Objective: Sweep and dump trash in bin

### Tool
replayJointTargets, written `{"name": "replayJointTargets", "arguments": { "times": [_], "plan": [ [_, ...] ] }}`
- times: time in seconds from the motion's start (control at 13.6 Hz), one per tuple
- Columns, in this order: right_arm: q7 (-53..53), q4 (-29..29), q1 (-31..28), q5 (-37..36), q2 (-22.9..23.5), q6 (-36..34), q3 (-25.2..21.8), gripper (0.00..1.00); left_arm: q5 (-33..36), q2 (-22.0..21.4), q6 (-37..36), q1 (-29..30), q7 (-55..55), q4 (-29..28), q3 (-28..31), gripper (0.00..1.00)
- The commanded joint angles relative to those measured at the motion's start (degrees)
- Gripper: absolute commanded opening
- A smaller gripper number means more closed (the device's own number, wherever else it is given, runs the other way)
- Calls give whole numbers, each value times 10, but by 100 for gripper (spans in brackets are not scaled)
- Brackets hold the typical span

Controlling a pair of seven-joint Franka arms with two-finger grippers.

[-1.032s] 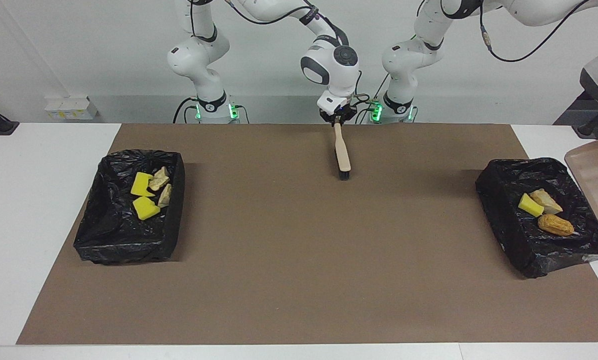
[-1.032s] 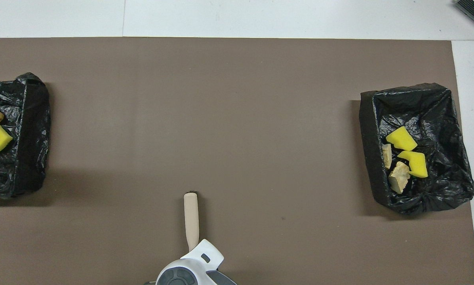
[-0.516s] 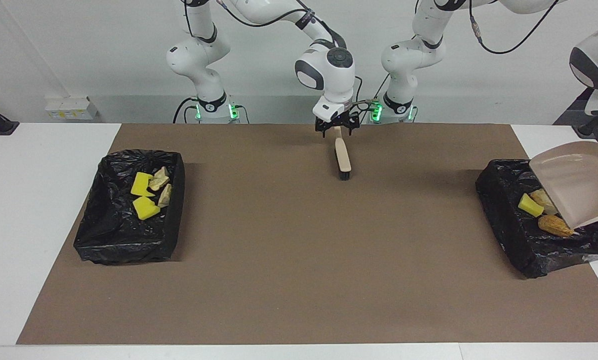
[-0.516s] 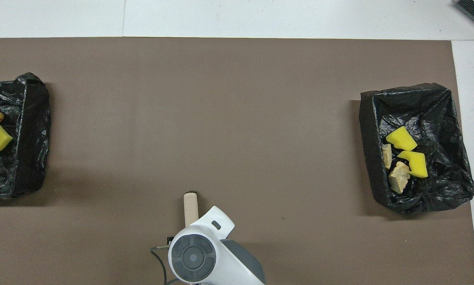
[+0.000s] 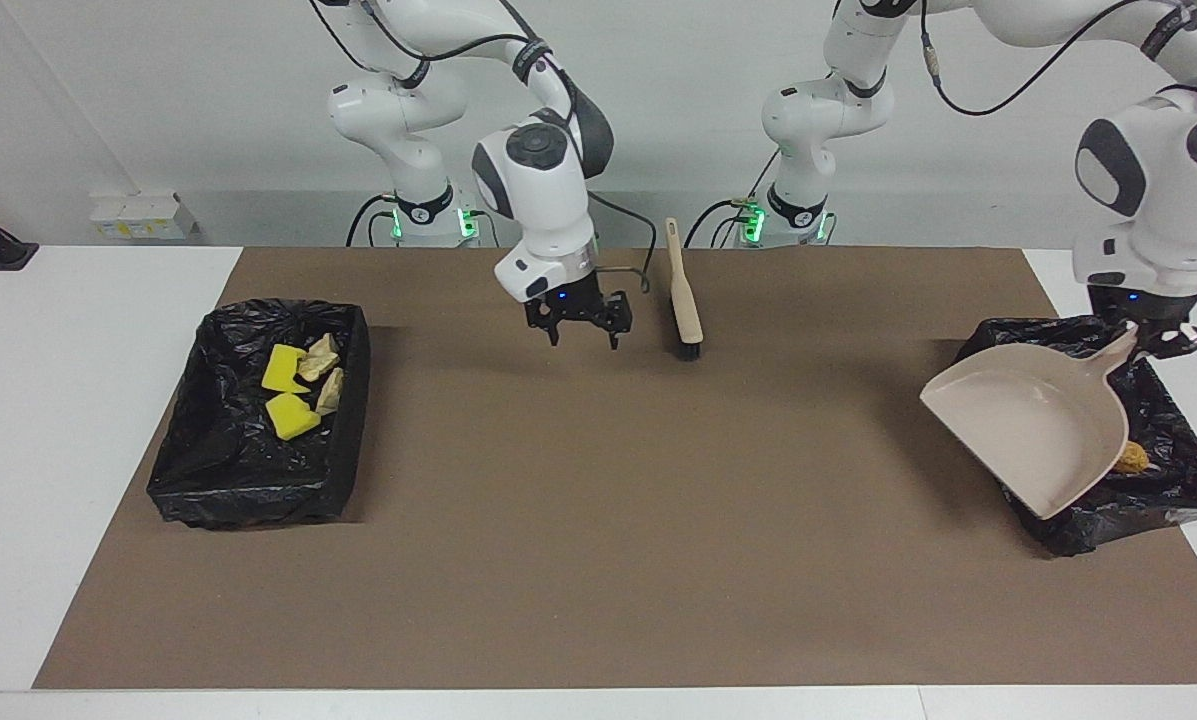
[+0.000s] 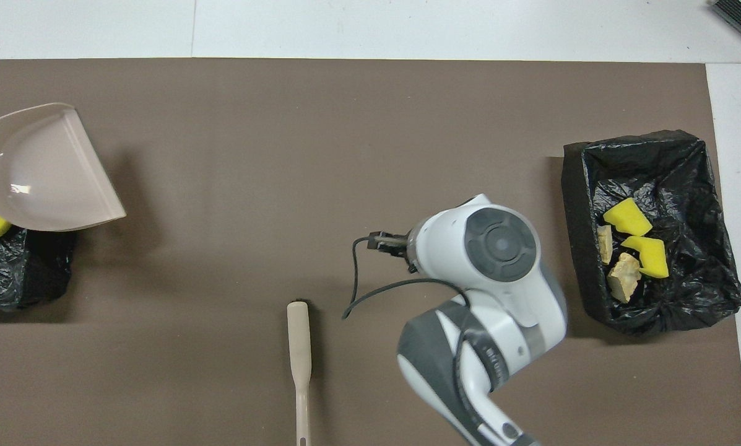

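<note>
I need to use my left gripper to set the beige dustpan, now tilted over a bin, down on the brown mat [image 6: 309, 192], just past the head of the brush.
Trash lies in two black-lined bins. The bin [image 5: 258, 480] at the right arm's end holds two yellow sponge bits [image 5: 283, 370] and pale chunks [image 5: 320, 358]; the overhead view shows them as sponge bits [image 6: 627, 217] and chunks [image 6: 624, 275]. My left gripper [image 5: 1153, 340] is shut on the handle of the beige dustpan [image 5: 1033, 420], which hangs tilted over the other bin [image 5: 1108, 510] and hides most of its trash. A brown roll [image 5: 1130, 458] peeks out. My right gripper [image 5: 583, 335] hangs open and empty over the mat beside the brush [image 5: 685, 300].
The brush [image 6: 299, 359] lies flat on the brown mat [image 5: 598, 560], handle toward the robots. From overhead, the dustpan [image 6: 42, 167] covers part of the bin [image 6: 23, 279] at the left arm's end. White table borders the mat.
My right gripper opened, let go of the brush handle and moved toward the right arm's end. My left arm swung the dustpan down over its bin toward the mat's middle.
</note>
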Motion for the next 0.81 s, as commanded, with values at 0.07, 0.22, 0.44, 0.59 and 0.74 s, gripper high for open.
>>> {"name": "replayJointTargets", "arguments": {
  "times": [0.07,0.22,0.44,0.59,0.74],
  "plan": [
    [-46,63,-75,-48,-6,-37,8,100,-48,-11,-7,-68,-179,-43,8,0],
    [-66,129,-113,-64,-6,-93,9,100,-62,12,-6,-129,-315,-44,8,0],
    [-170,217,-161,-65,-6,-209,8,100,-113,36,5,-203,-506,-46,8,0],
    [-198,263,-174,-65,-10,-298,6,100,-160,49,26,-255,-628,-46,8,0],
    [-206,280,-179,-65,-29,-366,-7,100,-199,67,66,-312,-746,-47,8,0]
  ]
}}
